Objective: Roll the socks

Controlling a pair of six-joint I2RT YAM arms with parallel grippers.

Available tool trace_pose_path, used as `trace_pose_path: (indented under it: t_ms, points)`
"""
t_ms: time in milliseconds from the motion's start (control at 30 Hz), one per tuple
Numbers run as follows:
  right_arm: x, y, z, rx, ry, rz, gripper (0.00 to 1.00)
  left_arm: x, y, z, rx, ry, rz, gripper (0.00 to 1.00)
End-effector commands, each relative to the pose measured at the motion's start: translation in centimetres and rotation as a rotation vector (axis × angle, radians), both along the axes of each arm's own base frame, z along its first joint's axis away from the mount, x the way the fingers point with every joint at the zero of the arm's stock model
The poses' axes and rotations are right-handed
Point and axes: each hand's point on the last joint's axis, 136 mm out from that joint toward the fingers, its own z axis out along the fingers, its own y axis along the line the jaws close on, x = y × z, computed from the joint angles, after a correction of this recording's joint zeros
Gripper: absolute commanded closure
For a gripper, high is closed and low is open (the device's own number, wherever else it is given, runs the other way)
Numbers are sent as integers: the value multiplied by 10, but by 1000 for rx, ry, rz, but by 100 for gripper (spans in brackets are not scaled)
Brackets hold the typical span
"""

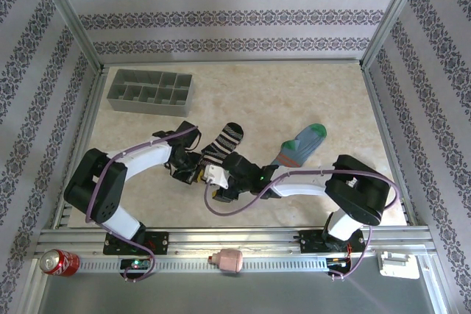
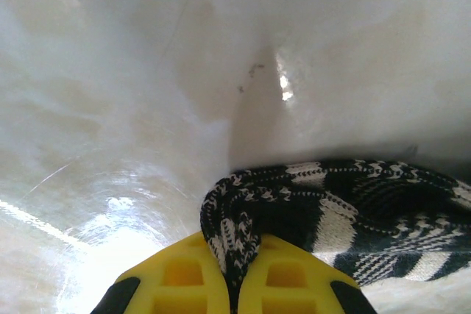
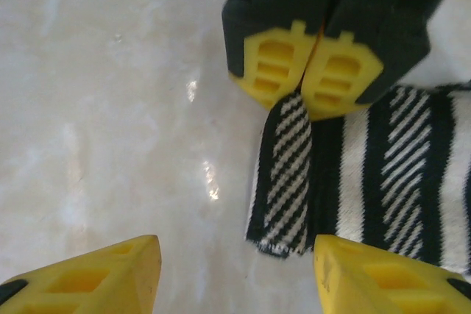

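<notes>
My left gripper alone holds the fold of the striped sock. My right gripper should pinch the fold's loose end (image 3: 280, 232) before my left gripper opens to take it again.
The black-and-white striped sock (image 1: 224, 140) lies flat on the table's middle, cuff end toward the arms. My left gripper (image 1: 196, 170) is shut on a pinched fold of its edge; in the left wrist view the yellow fingers (image 2: 184, 281) clamp the bunched cloth of that sock (image 2: 353, 211). My right gripper (image 3: 235, 284) stands open just short of the sock's cuff (image 3: 283, 174), nothing between its fingers, facing the left gripper (image 3: 316, 71). The blue-grey sock with teal toe (image 1: 300, 145) lies apart to the right.
A grey divided tray (image 1: 151, 92) stands at the back left. On the front rail sit a red can (image 1: 57, 262), a pink object (image 1: 229, 260) and a white piece (image 1: 397, 264). Metal frame posts edge the table.
</notes>
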Motion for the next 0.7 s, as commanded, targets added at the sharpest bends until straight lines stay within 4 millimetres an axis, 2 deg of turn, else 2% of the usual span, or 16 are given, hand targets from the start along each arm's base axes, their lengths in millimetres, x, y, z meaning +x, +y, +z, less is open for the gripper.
trace_pose_path:
  t_ms: [0,167,300,367,567,633,667]
  points:
    - [23,7,2,-37,-147,-45,44,-22,16,-6,90,138,77,100]
    - [29,19,-3,-43,-137,-55,47,-23,15,-8,86,145,75,100]
    - [35,24,-11,-54,-107,-79,54,-22,16,-8,82,135,83,100]
    - [36,26,-11,-46,-92,-88,61,-22,15,-8,78,135,80,100]
    - [38,21,-23,-60,5,-132,100,-21,15,-4,65,112,89,100]
    - [37,13,-32,-68,77,-153,100,-19,14,0,52,87,91,100]
    - [35,8,-36,-70,117,-161,100,-18,14,1,43,72,94,96]
